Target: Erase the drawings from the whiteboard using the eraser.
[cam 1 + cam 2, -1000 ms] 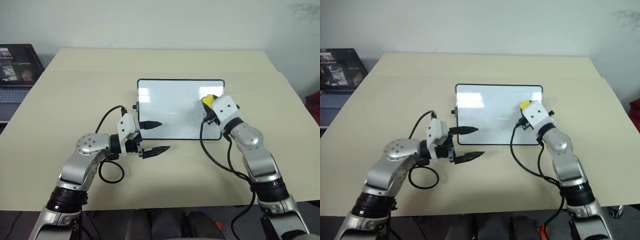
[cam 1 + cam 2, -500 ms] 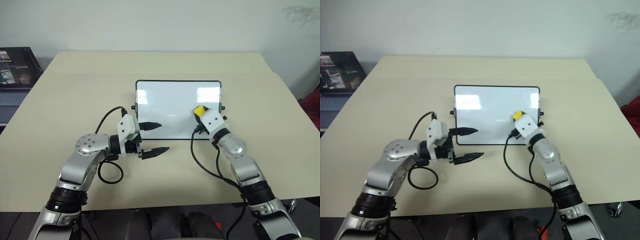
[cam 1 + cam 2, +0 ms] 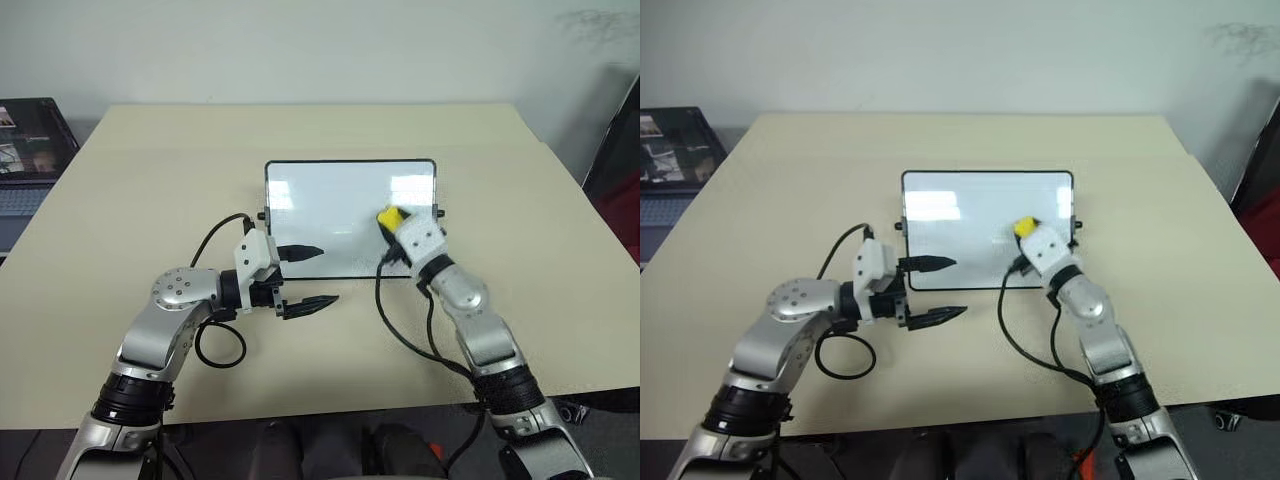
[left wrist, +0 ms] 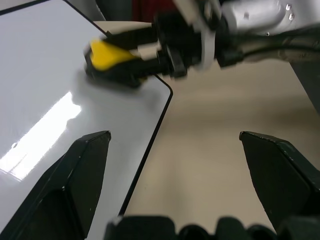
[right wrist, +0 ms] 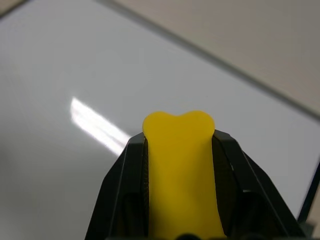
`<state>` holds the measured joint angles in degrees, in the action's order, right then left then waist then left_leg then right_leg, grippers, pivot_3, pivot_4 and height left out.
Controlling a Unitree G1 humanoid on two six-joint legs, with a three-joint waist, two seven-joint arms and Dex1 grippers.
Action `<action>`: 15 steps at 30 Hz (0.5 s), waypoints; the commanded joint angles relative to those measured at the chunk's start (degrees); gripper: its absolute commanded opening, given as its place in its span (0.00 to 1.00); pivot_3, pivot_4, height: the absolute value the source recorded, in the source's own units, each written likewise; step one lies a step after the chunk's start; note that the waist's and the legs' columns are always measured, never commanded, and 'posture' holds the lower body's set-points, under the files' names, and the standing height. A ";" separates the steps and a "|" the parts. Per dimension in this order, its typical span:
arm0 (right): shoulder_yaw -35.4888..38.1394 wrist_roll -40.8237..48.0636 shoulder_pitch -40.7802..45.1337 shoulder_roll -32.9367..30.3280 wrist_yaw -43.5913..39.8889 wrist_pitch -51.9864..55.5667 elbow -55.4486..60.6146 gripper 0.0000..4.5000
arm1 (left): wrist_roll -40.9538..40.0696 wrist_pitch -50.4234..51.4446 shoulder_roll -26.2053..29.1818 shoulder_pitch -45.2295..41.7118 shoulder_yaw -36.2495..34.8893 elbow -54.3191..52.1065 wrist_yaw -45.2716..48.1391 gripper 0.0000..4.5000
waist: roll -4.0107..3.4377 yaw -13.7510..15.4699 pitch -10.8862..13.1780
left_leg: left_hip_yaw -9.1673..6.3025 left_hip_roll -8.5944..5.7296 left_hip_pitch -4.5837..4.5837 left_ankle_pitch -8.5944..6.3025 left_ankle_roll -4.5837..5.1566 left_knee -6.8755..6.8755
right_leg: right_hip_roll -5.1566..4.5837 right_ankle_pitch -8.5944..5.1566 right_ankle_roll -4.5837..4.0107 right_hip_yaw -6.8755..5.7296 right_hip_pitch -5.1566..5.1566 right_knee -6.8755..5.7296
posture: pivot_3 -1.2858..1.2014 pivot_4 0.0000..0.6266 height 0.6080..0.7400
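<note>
My right gripper should set the yellow eraser down and let it go on the bare tan table [image 3: 481,262], beside the nearest front corner of the whiteboard.
The whiteboard [image 3: 340,190] lies flat at the middle of the tan table, its surface white with glare. The drawings are out of view. My right gripper [image 3: 392,222] is shut on the yellow eraser [image 3: 387,216] and holds it over the board's right part, near the front edge. In the right wrist view the eraser [image 5: 180,165] sits clamped between both black fingers above the whiteboard [image 5: 75,75]. My left gripper [image 3: 328,273] stands open at the board's front left corner, one finger over the board, one over the table. It holds nothing.
An open laptop [image 3: 25,140] sits off the table's far left. Black cables [image 3: 225,345] loop from both wrists onto the table. A dark object [image 3: 615,130] stands beyond the right edge. Bare tabletop surrounds the board.
My right gripper has carried the eraser a little to the left across the board. The left arm has kept still. The camera has shifted slightly.
</note>
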<state>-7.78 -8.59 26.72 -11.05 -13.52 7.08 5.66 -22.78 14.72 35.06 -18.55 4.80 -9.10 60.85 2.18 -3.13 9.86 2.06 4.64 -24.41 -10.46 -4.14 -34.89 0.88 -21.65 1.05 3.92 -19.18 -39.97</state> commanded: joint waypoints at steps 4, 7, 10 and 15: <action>1.58 -0.64 6.06 -0.71 1.74 -3.06 -7.28 0.29 | 0.16 -0.81 0.21 -0.17 -0.09 -0.67 0.78 1.00 | 0.00 0.63 0.00 | 0.01 0.00 -0.19 -0.03 -0.03 0.06 | -0.01 -0.01 0.01 -0.04 -0.09 0.26 | 0.52 0.24 1.00; 0.22 -2.12 7.30 -1.08 2.26 -7.13 -15.05 0.29 | 0.32 -0.88 0.04 -0.31 0.07 -0.48 0.99 1.00 | -0.01 0.64 0.01 | 0.05 -0.03 -0.18 -0.05 0.02 0.03 | -0.04 -0.01 0.01 -0.01 -0.09 0.26 | 0.52 0.24 1.00; -0.73 -2.75 6.98 -0.94 2.30 -9.70 -19.48 0.29 | 0.37 -0.85 0.02 -0.08 -0.02 -0.59 1.16 1.00 | -0.01 0.64 0.01 | 0.05 -0.02 -0.18 -0.05 0.03 0.03 | -0.04 -0.01 0.01 0.00 -0.12 0.18 | 0.52 0.24 1.00; -4.42 -3.69 2.91 0.78 1.22 -11.62 -21.30 0.29 | 0.36 -1.28 0.27 0.60 -0.40 -0.21 1.60 1.00 | 0.01 0.28 -0.01 | 0.02 -0.01 -0.10 -0.05 0.04 0.00 | -0.03 -0.01 0.01 0.00 -0.09 0.02 | 0.52 0.24 1.00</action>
<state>-10.24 -11.67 31.67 -10.97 -11.38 -4.63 -14.44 -22.41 14.51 35.06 -18.06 4.85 -8.75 62.05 2.19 -2.85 9.85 2.06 4.64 -24.48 -10.52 -4.10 -34.89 0.84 -21.65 1.06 3.92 -19.25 -39.97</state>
